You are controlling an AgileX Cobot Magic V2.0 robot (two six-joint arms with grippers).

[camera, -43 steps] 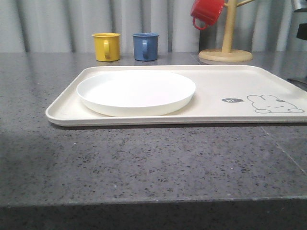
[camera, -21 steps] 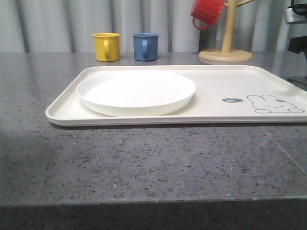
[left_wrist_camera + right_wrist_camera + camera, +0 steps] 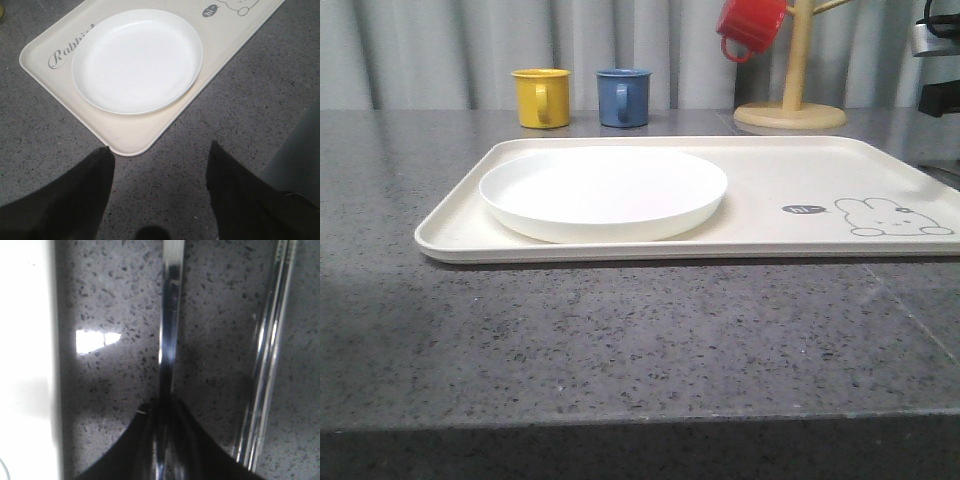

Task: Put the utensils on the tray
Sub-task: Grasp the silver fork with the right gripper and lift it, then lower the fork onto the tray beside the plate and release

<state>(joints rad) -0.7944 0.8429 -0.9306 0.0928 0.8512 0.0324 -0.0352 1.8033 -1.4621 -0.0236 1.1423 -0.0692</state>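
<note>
Next, my right gripper lets go of the metal utensil on the tray (image 3: 781, 196) between the white plate and the rabbit drawing.
The cream tray (image 3: 790, 180) with its rabbit drawing lies across the grey table, and the round white plate (image 3: 603, 190) rests on its left half. My left gripper (image 3: 160, 150) hovers open over bare table just off a corner of the tray (image 3: 135, 137), with the plate (image 3: 135, 60) beyond it. My right gripper (image 3: 161, 405) is shut on a slim shiny metal utensil handle (image 3: 170, 315); its head is out of view, so fork or spoon is unclear. The metal chopsticks (image 3: 272, 340) lie on the table beside that handle. The tray's pale edge (image 3: 25, 340) lies on the handle's other side.
A yellow mug (image 3: 542, 97) and a blue mug (image 3: 623, 96) stand behind the tray. A wooden mug stand (image 3: 792, 112) carries a red mug (image 3: 750, 25) at the back right. Part of my right arm (image 3: 940, 60) is at the far right edge.
In the front view my right arm has come further into sight at the upper right edge. Tray, plate and mugs have stayed put.
</note>
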